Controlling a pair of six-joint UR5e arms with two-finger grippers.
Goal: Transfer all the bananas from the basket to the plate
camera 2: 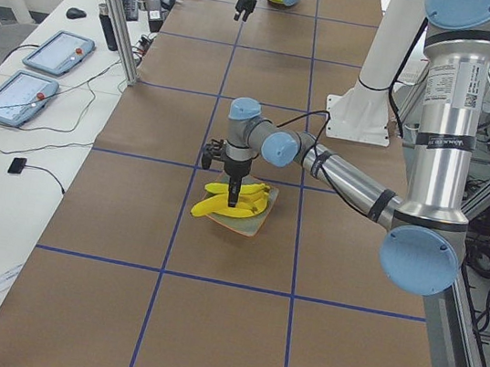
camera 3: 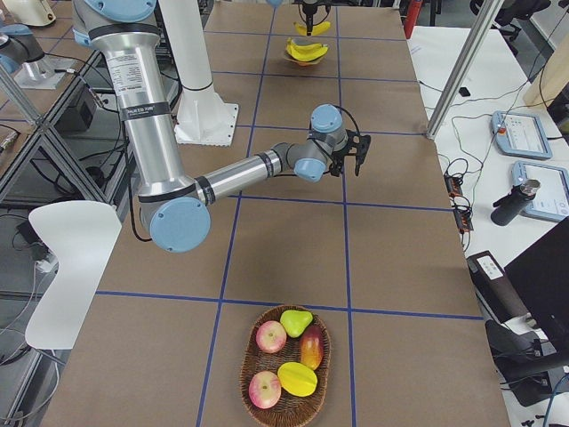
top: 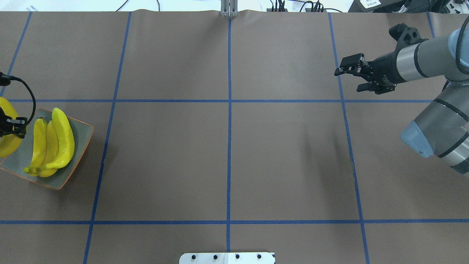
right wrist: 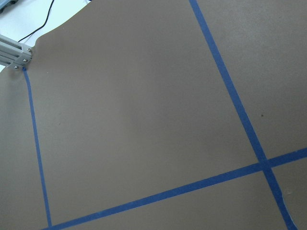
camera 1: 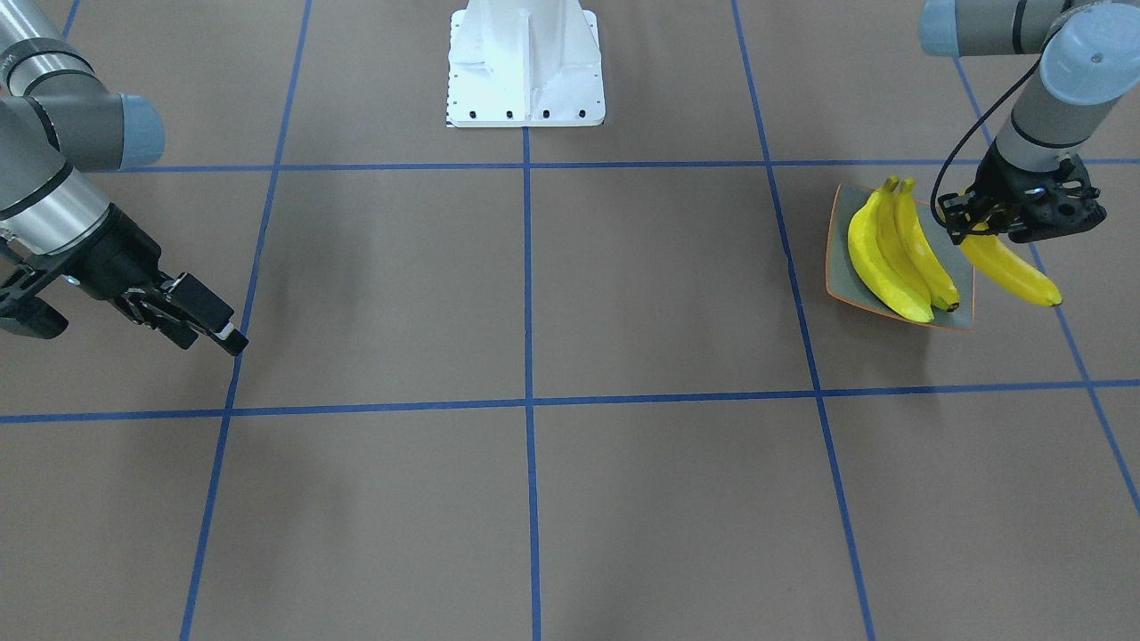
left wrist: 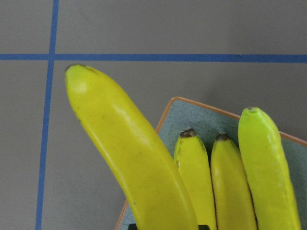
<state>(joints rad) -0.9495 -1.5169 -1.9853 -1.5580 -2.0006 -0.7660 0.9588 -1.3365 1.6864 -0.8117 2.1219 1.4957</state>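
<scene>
Next, my left gripper releases the banana, now held above the plate's outer edge, on the plate's bare outer edge (camera 1: 970,247), next to the three bananas.
Three yellow bananas (camera 1: 895,254) lie side by side on the square grey-green plate (camera 1: 837,223), also seen in the overhead view (top: 51,145) with the plate's bare part (top: 82,135) beside them. My left gripper (camera 1: 971,223) is shut on another banana (camera 1: 1015,271) and holds it above the plate's outer edge, partly over the table. The left wrist view shows this held banana (left wrist: 129,158) beside the plate (left wrist: 211,120). My right gripper (top: 350,79) is open and empty, far from the plate.
A wicker basket (camera 3: 243,378) with apples, a pear and other fruit, no banana visible, sits at the table's end on my right side. The robot's white base (camera 1: 525,80) stands at the middle. Blue tape lines cross the brown table.
</scene>
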